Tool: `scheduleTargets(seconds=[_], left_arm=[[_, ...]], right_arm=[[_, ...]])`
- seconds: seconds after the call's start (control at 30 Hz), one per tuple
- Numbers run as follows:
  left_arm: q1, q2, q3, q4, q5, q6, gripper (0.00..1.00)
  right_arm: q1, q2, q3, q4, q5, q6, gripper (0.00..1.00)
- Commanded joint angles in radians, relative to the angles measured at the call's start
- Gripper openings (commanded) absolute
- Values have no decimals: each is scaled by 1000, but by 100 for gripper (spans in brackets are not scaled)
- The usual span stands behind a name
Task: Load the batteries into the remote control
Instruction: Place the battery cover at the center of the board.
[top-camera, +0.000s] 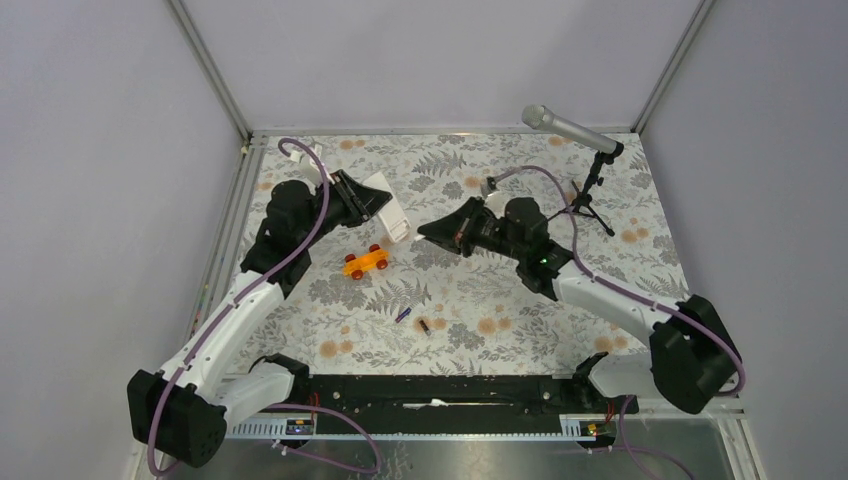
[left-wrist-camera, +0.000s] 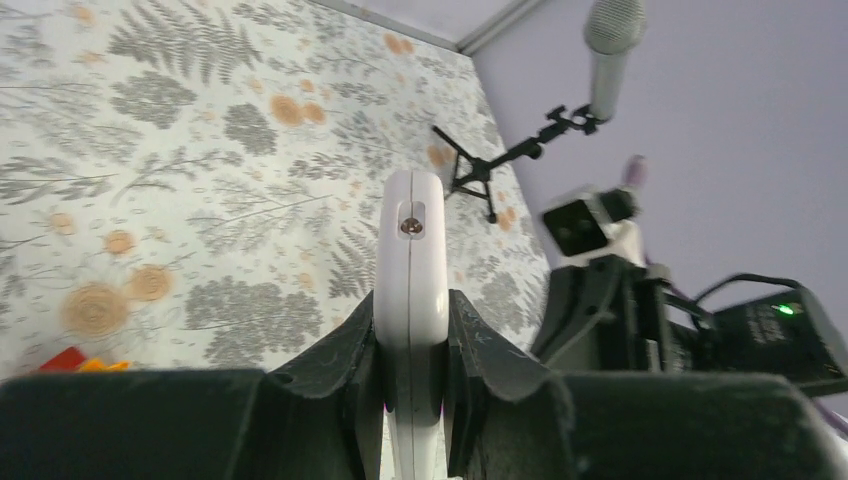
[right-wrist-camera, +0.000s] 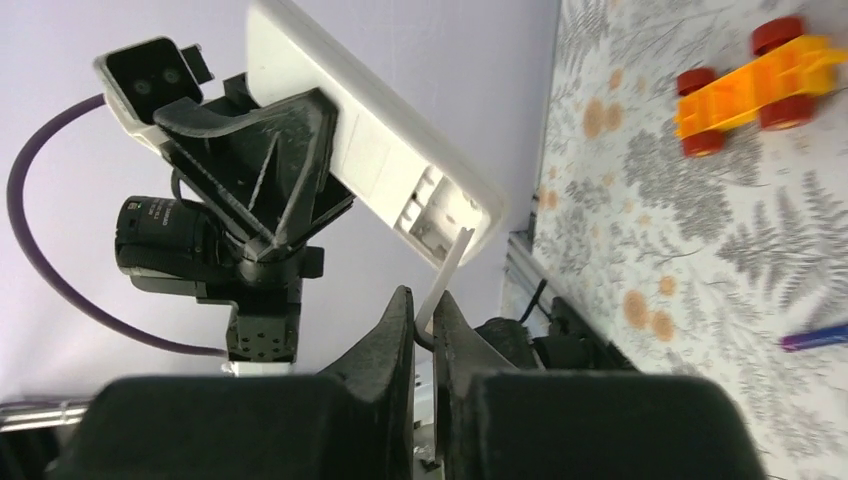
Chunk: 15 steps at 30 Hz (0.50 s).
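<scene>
My right gripper has the white cover piece. It will put the piece down on the tablecloth (top-camera: 469, 305) beside the dark battery, toward the tripod.
My left gripper (left-wrist-camera: 411, 320) is shut on the white remote control (left-wrist-camera: 411, 260), which it holds edge-on above the table. From above, the remote control (top-camera: 386, 207) hangs tilted at the back left. In the right wrist view its plain back (right-wrist-camera: 370, 140) faces me, with an open compartment (right-wrist-camera: 428, 208) at its lower end. A thin flat white cover piece (right-wrist-camera: 448, 272) is off the remote, clear of that end, and my right gripper (right-wrist-camera: 424, 305) is shut on it. The two batteries lie on the table nearer the front: a blue-purple one (top-camera: 403, 314) and a dark one (top-camera: 424, 325).
An orange toy car (top-camera: 366, 262) with red wheels sits on the floral tablecloth below the remote. A microphone (top-camera: 568, 128) on a small black tripod (top-camera: 597, 198) stands at the back right. Metal rails run along the table's left and back edges.
</scene>
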Motion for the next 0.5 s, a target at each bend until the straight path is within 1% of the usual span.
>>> scheduleTargets(seconds=[0.0,0.07,0.1,0.2,0.3,0.47], left_arm=[[26,-26,1,-46,-88,88,0],[39,-37,-7,-59,-70,101,0],[43,-43,-11,-59,-57,107,0],[49,-57,-17,-56,-3,116,0],[50,-65,-15,-53,59,122,0],[50,-81,-19,-60,117,126,0]], right_arm=[[-66,-148,-60,-147,59,-206,0],[-99,-185,-103,-260,74,-285,0],[-118,-194,-131,-287,74,-311,0],[-156,-184,-197,-283,45,-381,0],[-159,-128,-215,-262,-9,-439,0],[-165,-20,-264,-206,-75,-478,0]])
